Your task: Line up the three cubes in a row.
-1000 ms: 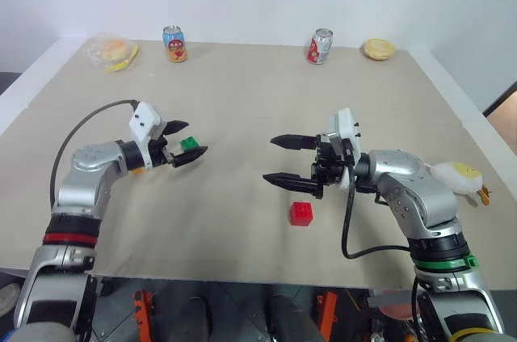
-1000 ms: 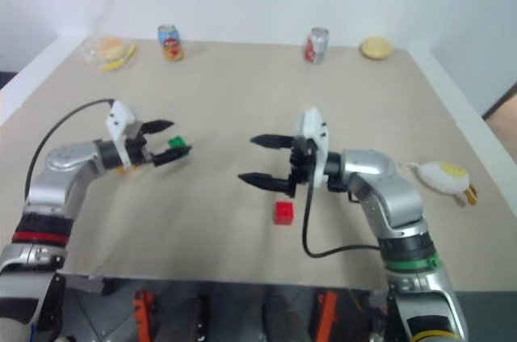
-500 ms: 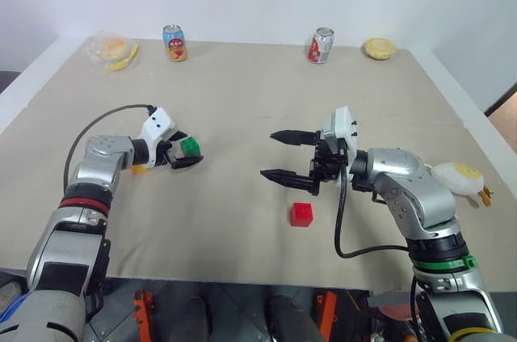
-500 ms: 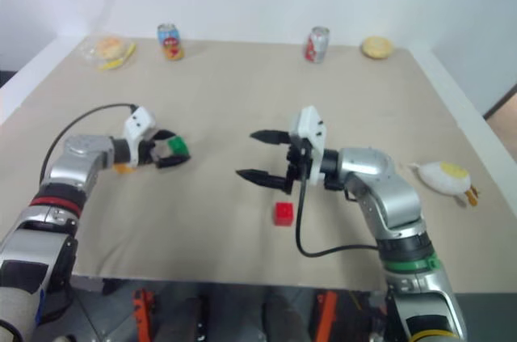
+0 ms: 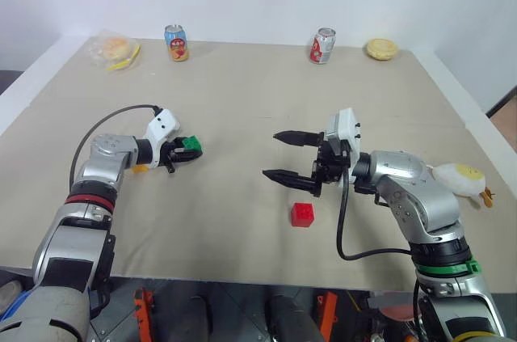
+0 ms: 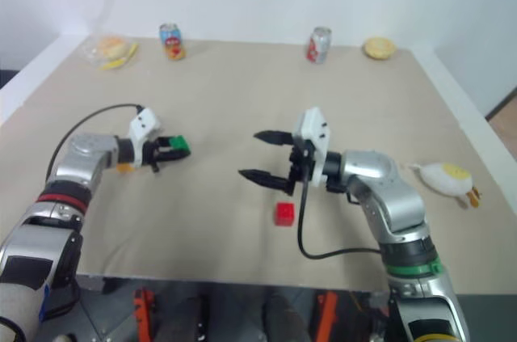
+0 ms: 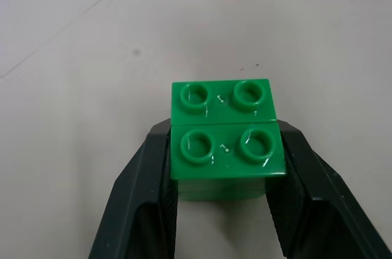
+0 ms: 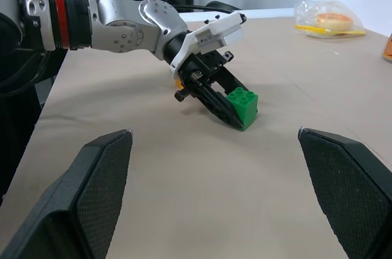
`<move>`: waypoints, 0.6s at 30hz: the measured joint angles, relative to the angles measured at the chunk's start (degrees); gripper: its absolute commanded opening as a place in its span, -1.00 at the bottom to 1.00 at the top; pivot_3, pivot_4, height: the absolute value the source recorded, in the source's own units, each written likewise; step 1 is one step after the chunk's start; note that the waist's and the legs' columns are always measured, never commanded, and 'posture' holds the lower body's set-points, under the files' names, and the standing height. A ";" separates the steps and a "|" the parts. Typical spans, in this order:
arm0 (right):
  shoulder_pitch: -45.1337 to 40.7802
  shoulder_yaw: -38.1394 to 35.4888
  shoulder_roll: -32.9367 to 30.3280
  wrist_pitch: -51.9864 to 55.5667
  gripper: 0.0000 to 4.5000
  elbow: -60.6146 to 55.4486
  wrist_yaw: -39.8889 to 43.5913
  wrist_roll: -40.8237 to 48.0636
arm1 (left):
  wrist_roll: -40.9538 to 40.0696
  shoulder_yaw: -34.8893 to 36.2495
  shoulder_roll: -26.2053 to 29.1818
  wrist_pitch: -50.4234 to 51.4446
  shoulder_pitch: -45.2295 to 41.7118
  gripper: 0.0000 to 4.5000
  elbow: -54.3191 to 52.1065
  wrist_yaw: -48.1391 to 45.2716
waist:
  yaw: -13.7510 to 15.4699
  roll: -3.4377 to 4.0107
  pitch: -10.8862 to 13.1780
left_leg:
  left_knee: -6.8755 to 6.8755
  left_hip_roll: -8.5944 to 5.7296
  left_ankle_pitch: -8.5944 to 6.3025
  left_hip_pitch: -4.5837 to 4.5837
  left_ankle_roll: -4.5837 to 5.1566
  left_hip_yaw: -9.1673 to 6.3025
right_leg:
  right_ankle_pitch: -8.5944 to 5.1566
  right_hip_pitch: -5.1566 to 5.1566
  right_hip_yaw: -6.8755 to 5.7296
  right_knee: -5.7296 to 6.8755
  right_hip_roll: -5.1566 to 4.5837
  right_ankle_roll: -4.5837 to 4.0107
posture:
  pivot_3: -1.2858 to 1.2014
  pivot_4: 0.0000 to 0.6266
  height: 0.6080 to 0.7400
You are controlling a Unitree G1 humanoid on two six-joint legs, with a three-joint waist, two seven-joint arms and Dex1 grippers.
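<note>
My left gripper will let go of the green cube on the bare table (image 5: pixel 258 213) close beside the red cube, facing my left arm.
My left gripper (image 5: pixel 185 151) is shut on the green cube (image 5: pixel 191 144), low over the table's left half. In the left wrist view both black fingers (image 7: pixel 144 188) press the sides of the green cube (image 7: pixel 227 138), studs facing up. The orange-yellow cube (image 5: pixel 140 168) lies just behind that wrist, partly hidden. Near the front middle the red cube (image 5: pixel 301 213) lies alone on the table. My right gripper (image 5: pixel 271 155) hovers open just behind and left of it, pointing left, nothing between its fingers (image 8: pixel 103 193).
Two soda cans (image 5: pixel 176 43) (image 5: pixel 321 45) stand along the far edge, with bagged food (image 5: pixel 113 51) at the far left and a yellow round item (image 5: pixel 380 49) at the far right. A white egg-faced plush (image 5: pixel 460 177) lies by the right edge.
My left gripper sank to the table around the green cube and then shut on it. The right arm and the red cube stayed put.
</note>
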 measured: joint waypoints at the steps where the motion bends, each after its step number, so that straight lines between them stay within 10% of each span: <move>1: 0.52 -1.04 -0.81 0.11 1.00 -0.55 0.30 0.79 | -1.34 0.18 -0.18 0.25 0.69 -0.40 -2.76 -2.04 | 0.23 0.00 0.00 | 0.00 0.00 0.00 -0.04 0.00 0.01 | 0.00 -0.02 0.00 0.00 -0.02 0.00 | 0.03 -0.52 0.90; 18: 16.06 -10.70 -15.67 2.09 1.00 -9.35 7.69 7.30 | -7.97 -10.14 -1.41 13.79 22.63 -0.40 -49.42 -9.77 | 0.24 -0.01 0.00 | 0.16 0.05 0.11 0.33 0.17 0.03 | 0.19 0.20 0.03 0.00 0.01 -0.37 | 0.03 -0.52 0.90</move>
